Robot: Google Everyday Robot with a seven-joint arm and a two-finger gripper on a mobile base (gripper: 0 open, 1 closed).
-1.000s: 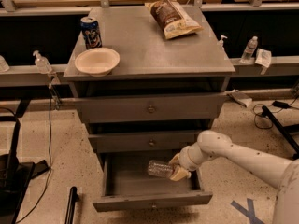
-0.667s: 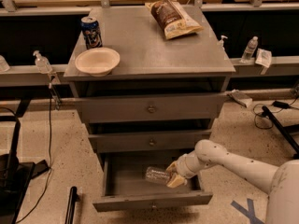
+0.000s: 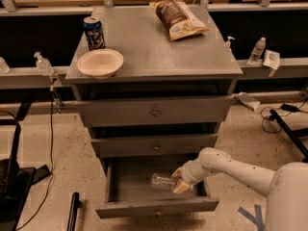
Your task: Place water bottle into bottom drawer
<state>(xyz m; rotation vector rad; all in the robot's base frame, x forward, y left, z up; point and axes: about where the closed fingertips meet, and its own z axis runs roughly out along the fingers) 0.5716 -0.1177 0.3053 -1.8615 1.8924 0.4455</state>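
Observation:
I will let go of the water bottle on the bottom drawer's inside [image 3: 162, 186], near the middle behind the front panel.
The bottom drawer [image 3: 126, 189] of the grey cabinet is pulled open, a wide shallow tray. The clear ribbed water bottle [image 3: 161, 181] lies on its side low inside the drawer, right of the middle. My gripper [image 3: 180, 183] reaches in from the right on a white arm and is shut on the bottle's right end. The bottle's cap end is hidden by the fingers. I cannot tell whether the bottle touches the drawer floor.
On the cabinet top stand a blue drink can [image 3: 94, 32], a pale bowl [image 3: 100, 63] and a snack bag [image 3: 179, 18]. The two upper drawers [image 3: 155, 112] are closed. Pump bottles [image 3: 43, 64] and a small bottle [image 3: 256, 50] sit on side ledges. Cables lie on the floor.
My gripper has moved lower into the open drawer, carrying the water bottle with it. Nothing else has moved.

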